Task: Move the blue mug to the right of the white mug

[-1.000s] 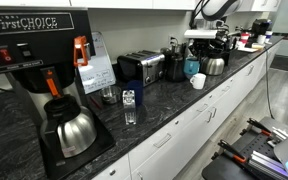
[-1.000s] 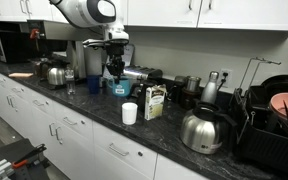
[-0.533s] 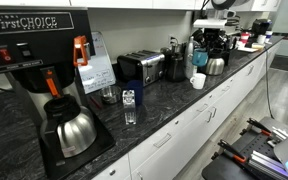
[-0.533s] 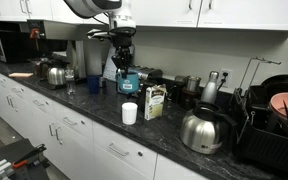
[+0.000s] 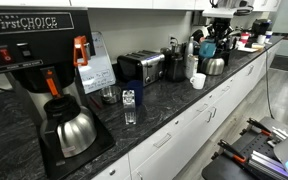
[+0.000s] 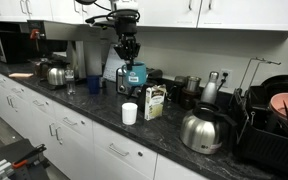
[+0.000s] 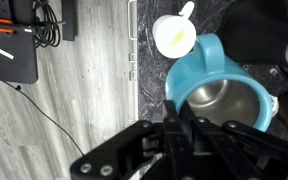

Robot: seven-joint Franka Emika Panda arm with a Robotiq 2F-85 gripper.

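Note:
Next, my gripper sets down and releases the blue mug on the counter's front edge (image 5: pixel 210 81) next to the white mug, before the steel carafe.
The blue mug (image 6: pixel 135 74) hangs in the air above the dark counter, held by its rim in my gripper (image 6: pixel 128 56). It also shows in an exterior view (image 5: pixel 208 47) and fills the wrist view (image 7: pixel 219 88), where my gripper (image 7: pixel 179 125) is shut on its rim. The white mug (image 6: pixel 129 113) stands upright near the counter's front edge, below and in front of the blue mug. It also shows in an exterior view (image 5: pixel 198 80) and in the wrist view (image 7: pixel 174 34).
A steel carafe (image 6: pixel 202 129) and a small printed carton (image 6: pixel 155 101) stand on the counter beside the white mug. A toaster (image 5: pixel 141 67), a clear glass (image 5: pixel 130 107), a coffee maker (image 5: pixel 34 60) and a dish rack (image 6: pixel 279 118) are also there.
My gripper has lifted the blue mug off the counter and carried it upward and sideways, to above the white mug. The white mug has not moved.

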